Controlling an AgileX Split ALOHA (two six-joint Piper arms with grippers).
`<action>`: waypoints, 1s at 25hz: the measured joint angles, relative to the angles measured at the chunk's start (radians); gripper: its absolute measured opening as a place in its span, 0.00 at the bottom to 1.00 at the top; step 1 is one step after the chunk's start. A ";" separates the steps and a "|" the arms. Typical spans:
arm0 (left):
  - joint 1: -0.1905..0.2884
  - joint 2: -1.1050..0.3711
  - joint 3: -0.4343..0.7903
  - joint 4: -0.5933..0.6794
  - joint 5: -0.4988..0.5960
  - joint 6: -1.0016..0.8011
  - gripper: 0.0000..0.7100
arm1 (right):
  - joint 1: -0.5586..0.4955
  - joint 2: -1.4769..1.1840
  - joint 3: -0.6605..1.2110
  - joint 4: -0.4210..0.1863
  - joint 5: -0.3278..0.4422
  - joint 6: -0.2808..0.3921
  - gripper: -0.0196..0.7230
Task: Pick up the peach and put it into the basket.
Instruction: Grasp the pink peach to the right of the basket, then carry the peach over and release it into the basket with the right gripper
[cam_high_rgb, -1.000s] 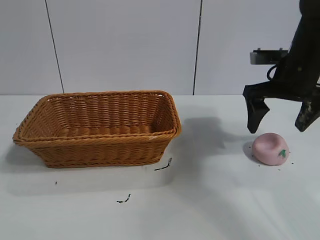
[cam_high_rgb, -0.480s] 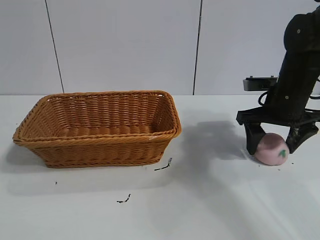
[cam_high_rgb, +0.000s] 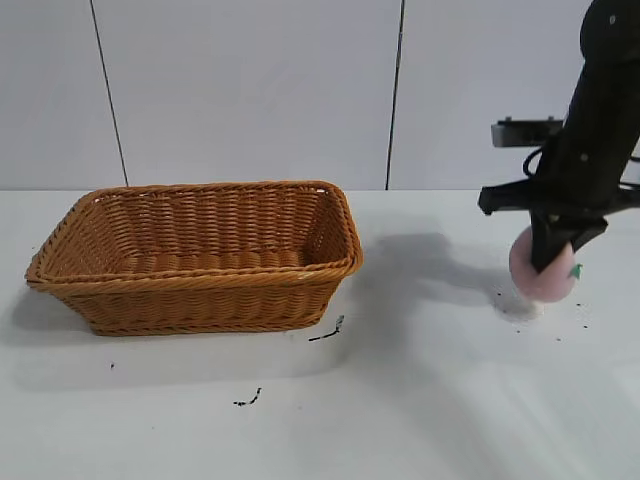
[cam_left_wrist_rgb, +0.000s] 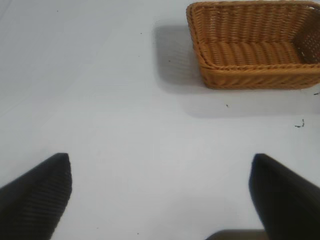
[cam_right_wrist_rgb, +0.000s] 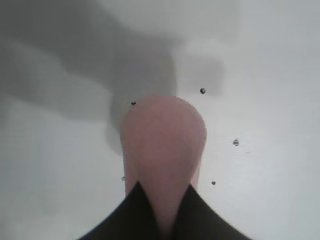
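I need to use my right gripper to set the peach down and let it go on the basket's woven bottom (cam_high_rgb: 226, 254), close behind the middle of its front rim.
The pale-pink peach (cam_high_rgb: 540, 272) with a small green leaf is squeezed between the fingers of my right gripper (cam_high_rgb: 552, 255) and hangs just above the white table at the right. In the right wrist view the peach (cam_right_wrist_rgb: 164, 145) is pinched narrow between the two black fingers (cam_right_wrist_rgb: 135, 215). The orange-brown woven basket (cam_high_rgb: 200, 255) stands on the table at the left, well apart from the peach; nothing shows inside it. It also shows in the left wrist view (cam_left_wrist_rgb: 255, 45). My left gripper (cam_left_wrist_rgb: 160, 195) is open, far from the basket, and out of the exterior view.
Small dark specks (cam_high_rgb: 327, 332) lie on the white table in front of the basket and around the peach's spot (cam_high_rgb: 520, 308). A pale panelled wall stands behind the table.
My right gripper came down over the peach, shut on it, and has lifted it slightly off the table. The basket has not moved.
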 joint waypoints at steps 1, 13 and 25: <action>0.000 0.000 0.000 0.000 0.000 0.000 0.98 | 0.000 -0.015 -0.046 0.000 0.045 -0.001 0.01; 0.000 0.000 0.000 0.000 0.000 0.000 0.98 | 0.153 -0.016 -0.466 -0.008 0.263 -0.002 0.01; 0.000 0.000 0.000 0.000 0.000 0.000 0.98 | 0.505 0.167 -0.635 0.003 0.219 -0.036 0.01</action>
